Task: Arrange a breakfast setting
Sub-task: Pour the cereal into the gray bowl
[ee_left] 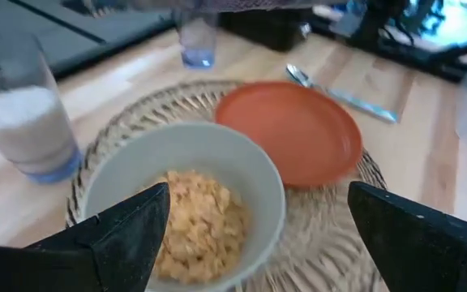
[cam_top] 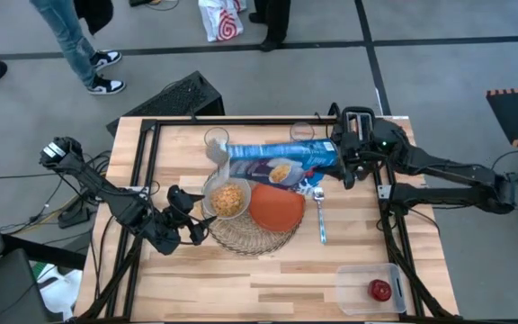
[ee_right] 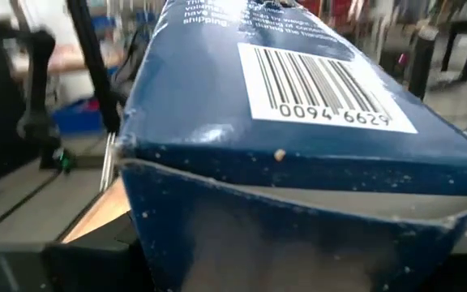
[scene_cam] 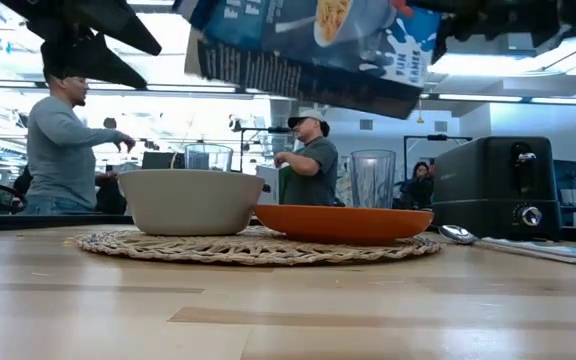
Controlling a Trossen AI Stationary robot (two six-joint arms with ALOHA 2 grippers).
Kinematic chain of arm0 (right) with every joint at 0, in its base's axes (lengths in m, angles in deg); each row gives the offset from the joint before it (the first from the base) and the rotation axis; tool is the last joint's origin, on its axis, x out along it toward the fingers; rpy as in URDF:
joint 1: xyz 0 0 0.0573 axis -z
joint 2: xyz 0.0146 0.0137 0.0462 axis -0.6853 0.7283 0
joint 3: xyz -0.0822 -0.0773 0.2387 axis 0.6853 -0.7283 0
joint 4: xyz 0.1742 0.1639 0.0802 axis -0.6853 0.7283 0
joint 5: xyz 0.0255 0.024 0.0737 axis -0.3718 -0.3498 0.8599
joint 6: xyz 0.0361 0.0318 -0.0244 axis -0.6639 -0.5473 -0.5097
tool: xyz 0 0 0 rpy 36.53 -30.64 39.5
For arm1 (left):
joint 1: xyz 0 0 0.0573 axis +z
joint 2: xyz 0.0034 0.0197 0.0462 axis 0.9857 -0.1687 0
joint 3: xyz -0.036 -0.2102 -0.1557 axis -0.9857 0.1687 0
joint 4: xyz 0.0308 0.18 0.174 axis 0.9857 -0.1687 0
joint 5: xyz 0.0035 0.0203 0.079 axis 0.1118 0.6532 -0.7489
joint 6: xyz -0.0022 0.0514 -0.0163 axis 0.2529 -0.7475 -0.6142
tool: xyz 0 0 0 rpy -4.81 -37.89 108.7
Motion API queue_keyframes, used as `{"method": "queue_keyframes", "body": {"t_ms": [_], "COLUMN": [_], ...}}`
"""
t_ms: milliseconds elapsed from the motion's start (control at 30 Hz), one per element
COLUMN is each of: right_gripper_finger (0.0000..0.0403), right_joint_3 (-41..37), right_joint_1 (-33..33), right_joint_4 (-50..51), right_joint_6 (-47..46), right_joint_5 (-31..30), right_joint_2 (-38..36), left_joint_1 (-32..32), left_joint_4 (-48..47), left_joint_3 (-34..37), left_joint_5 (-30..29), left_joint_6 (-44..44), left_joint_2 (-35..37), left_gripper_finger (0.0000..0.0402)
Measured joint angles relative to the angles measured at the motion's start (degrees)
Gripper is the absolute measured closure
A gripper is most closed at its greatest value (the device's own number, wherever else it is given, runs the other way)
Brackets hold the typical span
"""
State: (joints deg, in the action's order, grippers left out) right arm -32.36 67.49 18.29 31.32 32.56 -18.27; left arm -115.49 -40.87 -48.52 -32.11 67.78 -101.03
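Note:
Next, I close my left gripper on the near side [cam_top: 265, 185] of the blue-white cereal box to take over the box.
The grey bowl [cam_top: 227, 198], with cereal in it, and the orange plate [cam_top: 277, 208] sit on the round woven mat [cam_top: 254, 232]. The metal spoon [cam_top: 320, 216] lies to the plate's right. Two clear glasses [cam_top: 216, 139] [cam_top: 302, 132] stand behind them. My right gripper [cam_top: 340, 164] is shut on the blue-white cereal box [cam_top: 277, 160], which is above the bowl and plate. My left gripper [cam_top: 196, 225] is open and empty, just left of the bowl, which shows in the left wrist view [ee_left: 189, 203]. The red apple [cam_top: 381, 290] lies in the clear tub. The round bread is out of view. My right gripper holds the cereal box by its right end [cam_top: 331, 162], coming level from the table's right side. The box lies lengthwise toward the table's left, lifted clear above the bowl and plate [scene_cam: 308, 50]. In the right wrist view the box [ee_right: 298, 219] hides the fingers.
The clear plastic tub [cam_top: 356, 286] stands at the near right corner. The black toaster [scene_cam: 498, 185] stands at the far right behind the spoon. People stand in the room beyond the table's far edge. Bare wood lies along the near edge.

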Motion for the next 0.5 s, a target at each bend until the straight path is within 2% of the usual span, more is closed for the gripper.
{"method": "queue_keyframes", "body": {"t_ms": [200, 500], "right_gripper_finger": [0.0099, 0.0100], "right_joint_3": [-8.4, -15.6], "right_joint_1": [1.0, -0.4], "right_joint_4": [-18.1, -37.9], "right_joint_6": [-5.2, -10.3], "right_joint_5": [1.5, 3.0], "right_joint_2": [0.1, 0.3], "left_joint_1": [0.0, 1.6], "left_joint_4": [2.2, 12.1], "left_joint_3": [0.0, 0.0], "left_joint_5": [-7.5, -9.5], "left_joint_6": [-0.1, -9.3], "left_joint_2": [0.0, 0.0], "left_gripper_finger": [0.0038, 0.0038]}}
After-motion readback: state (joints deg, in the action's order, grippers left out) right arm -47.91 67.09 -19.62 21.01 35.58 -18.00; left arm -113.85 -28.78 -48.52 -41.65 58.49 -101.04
